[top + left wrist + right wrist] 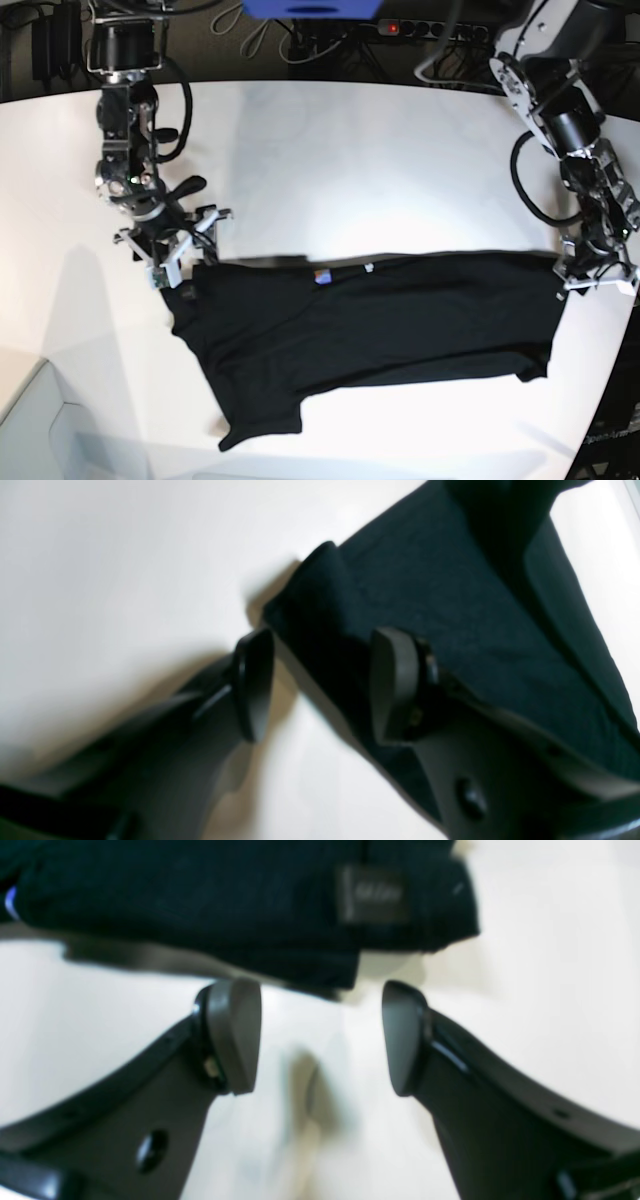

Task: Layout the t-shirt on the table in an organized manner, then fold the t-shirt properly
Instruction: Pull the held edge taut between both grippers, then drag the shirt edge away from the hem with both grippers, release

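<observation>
The t-shirt is lying doubled up along its near edge. Both my grippers should pinch its near corners (545,264), lift them and pull them back toward my base before folding.
The black t-shirt (380,320) lies flat across the white table (350,170), with one sleeve pointing toward the front left. A small coloured print patch (322,276) and a neck label (368,267) sit on its far edge. My right gripper (182,262) stands open just off the shirt's left end. In the right wrist view, this gripper (320,1037) holds nothing, and the t-shirt (225,900) with a grey label (372,895) lies beyond its fingertips. My left gripper (592,280) is at the shirt's right end. It is open (322,685), straddling the t-shirt's (450,605) edge without pinching it.
A power strip (420,28) and cables lie beyond the table's far edge, beside a blue object (310,8). The table's curved edge runs close to my left gripper on the right and drops off at the front left corner (40,380).
</observation>
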You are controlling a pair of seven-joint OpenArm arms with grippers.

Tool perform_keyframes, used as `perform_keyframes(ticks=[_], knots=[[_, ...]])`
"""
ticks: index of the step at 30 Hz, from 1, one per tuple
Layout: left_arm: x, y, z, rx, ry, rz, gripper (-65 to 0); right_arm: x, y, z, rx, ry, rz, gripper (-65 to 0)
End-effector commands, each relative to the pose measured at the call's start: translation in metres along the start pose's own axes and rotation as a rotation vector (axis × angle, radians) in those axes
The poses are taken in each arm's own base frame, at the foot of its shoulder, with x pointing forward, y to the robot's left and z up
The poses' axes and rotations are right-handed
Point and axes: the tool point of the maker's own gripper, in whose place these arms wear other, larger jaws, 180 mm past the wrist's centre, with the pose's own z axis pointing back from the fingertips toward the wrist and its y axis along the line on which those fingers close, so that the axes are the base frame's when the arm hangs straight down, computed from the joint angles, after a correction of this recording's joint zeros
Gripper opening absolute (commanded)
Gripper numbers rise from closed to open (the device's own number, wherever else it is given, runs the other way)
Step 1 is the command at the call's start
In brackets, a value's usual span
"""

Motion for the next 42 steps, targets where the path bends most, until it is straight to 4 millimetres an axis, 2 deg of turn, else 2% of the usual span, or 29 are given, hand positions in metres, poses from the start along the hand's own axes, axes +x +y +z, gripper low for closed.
perform_keyframes(ticks=[1, 5, 13, 14, 17, 23, 25, 27, 28, 30, 32, 33, 37, 40, 42], knots=[[0.033, -0.015, 0.005, -0.034, -0.079, 0.002, -34.3, 0.020, -0.003, 0.001, -0.002, -0.062, 0.004, -27.0], [0.035, -0.012, -0.003, -0.025, -0.125, 0.019, -34.3, 0.019, -0.002, 0.000, -0.001, -0.059, 0.002, -27.0], [0.030, -0.029, -0.018, -0.038, -0.144, -0.027, -34.8, 0.026, 0.000, -0.001, 0.004, -0.072, 0.009, -26.9], [0.029, -0.030, -0.019, -0.039, -0.147, -0.035, -36.4, 0.032, -0.001, -0.003, 0.003, -0.082, 0.011, -26.9], [0.030, -0.037, -0.019, -0.049, -0.167, -0.049, -41.9, 0.034, -0.001, -0.014, 0.009, -0.071, -0.008, -26.9], [0.032, -0.039, -0.018, -0.052, -0.174, -0.055, -43.4, 0.033, -0.007, -0.031, 0.009, -0.052, -0.034, -27.1], [0.033, -0.039, -0.017, -0.054, -0.173, -0.052, -50.7, 0.033, -0.006, -0.032, 0.011, -0.066, -0.038, -27.9], [0.033, -0.039, -0.017, -0.053, -0.173, -0.051, -61.2, 0.033, -0.006, -0.032, 0.012, -0.070, -0.038, -31.9], [0.033, -0.038, -0.017, -0.050, -0.173, -0.050, -65.0, 0.032, -0.005, -0.032, 0.013, -0.068, -0.037, -36.5], [0.032, -0.037, -0.017, -0.048, -0.171, -0.049, -64.7, 0.024, -0.001, -0.031, 0.019, -0.052, -0.044, -47.4], [0.032, -0.036, -0.017, -0.047, -0.172, -0.050, -62.8, 0.026, 0.003, -0.028, 0.021, -0.066, -0.053, -62.7], [0.031, -0.036, -0.017, -0.048, -0.171, -0.051, -62.8, 0.029, 0.003, -0.026, 0.020, -0.076, -0.048, -65.0], [0.037, -0.038, -0.014, -0.053, -0.188, -0.053, -62.8, 0.041, 0.008, -0.002, 0.015, -0.145, -0.015, -65.0], [0.046, -0.043, -0.005, -0.066, -0.207, -0.069, -62.8, 0.064, 0.013, 0.024, 0.009, -0.229, 0.020, -65.0], [0.053, -0.053, 0.005, -0.103, -0.208, -0.057, -62.8, 0.075, 0.010, 0.044, -0.014, -0.280, 0.031, -65.0]])
